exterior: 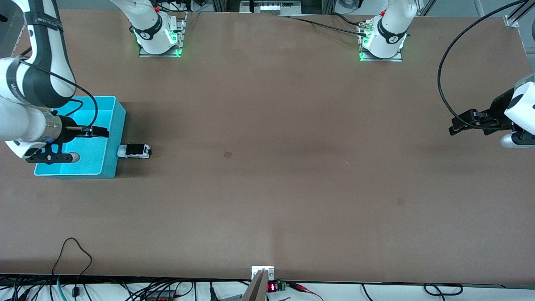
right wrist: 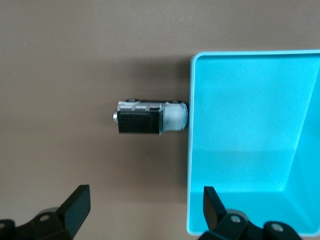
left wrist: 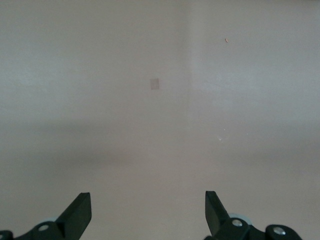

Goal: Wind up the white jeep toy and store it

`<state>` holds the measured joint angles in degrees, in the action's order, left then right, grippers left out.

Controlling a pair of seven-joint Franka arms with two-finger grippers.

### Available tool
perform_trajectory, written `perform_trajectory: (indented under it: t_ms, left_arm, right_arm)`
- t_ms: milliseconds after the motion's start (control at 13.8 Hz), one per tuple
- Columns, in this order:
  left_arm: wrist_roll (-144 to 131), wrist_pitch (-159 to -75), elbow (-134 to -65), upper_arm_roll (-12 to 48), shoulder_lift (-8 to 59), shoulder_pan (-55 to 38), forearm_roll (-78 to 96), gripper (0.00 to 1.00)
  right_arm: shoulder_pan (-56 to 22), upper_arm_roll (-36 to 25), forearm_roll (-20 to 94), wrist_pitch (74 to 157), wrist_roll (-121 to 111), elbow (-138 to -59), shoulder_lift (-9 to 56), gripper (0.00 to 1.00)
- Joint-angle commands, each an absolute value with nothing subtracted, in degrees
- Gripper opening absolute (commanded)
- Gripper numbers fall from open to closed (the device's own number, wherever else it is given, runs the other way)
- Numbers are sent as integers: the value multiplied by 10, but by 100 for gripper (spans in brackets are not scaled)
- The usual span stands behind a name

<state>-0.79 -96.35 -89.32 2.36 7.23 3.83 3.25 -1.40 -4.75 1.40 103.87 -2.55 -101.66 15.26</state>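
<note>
Next, I close my right gripper on the white jeep toy across its black roof panel point(exterior: 136, 149) point(right wrist: 139, 121), putting one finger on each long side of the jeep.
The white jeep toy point(exterior: 133, 151) stands on the table with one end against the outer wall of the turquoise bin point(exterior: 120, 121), on the side toward the left arm's end. In the right wrist view the jeep point(right wrist: 150, 118) shows its black roof panel and touches the bin's rim point(right wrist: 190, 150). The bin holds nothing. My right gripper point(exterior: 99, 132) hangs open and empty over the bin's edge near the jeep; it also shows in the right wrist view point(right wrist: 144, 200). My left gripper point(exterior: 456, 127) waits open and empty over bare table at the left arm's end; it also shows in the left wrist view point(left wrist: 147, 200).
A small dark mark point(exterior: 228, 154) lies on the brown tabletop near the middle. Cables run along the table's front edge point(exterior: 75, 251) and near the arm bases.
</note>
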Motion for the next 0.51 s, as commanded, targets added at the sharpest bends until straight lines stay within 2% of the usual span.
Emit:
perform_trajectory:
  t_ms: [0, 144, 433]
  left_arm:
    - [-12, -952, -892, 22, 57, 36, 19, 100]
    - [-11, -950, -889, 23, 57, 36, 20, 100]
    - [-14, -950, -888, 22, 58, 34, 22, 100]
  right_arm:
    - [-16, -44, 24, 1152, 4, -1141, 96, 100]
    - [-17, -43, 20, 1199, -3, -1183, 90, 100]
    - [-5, -7, 18, 1205, -184, -1196, 91, 100]
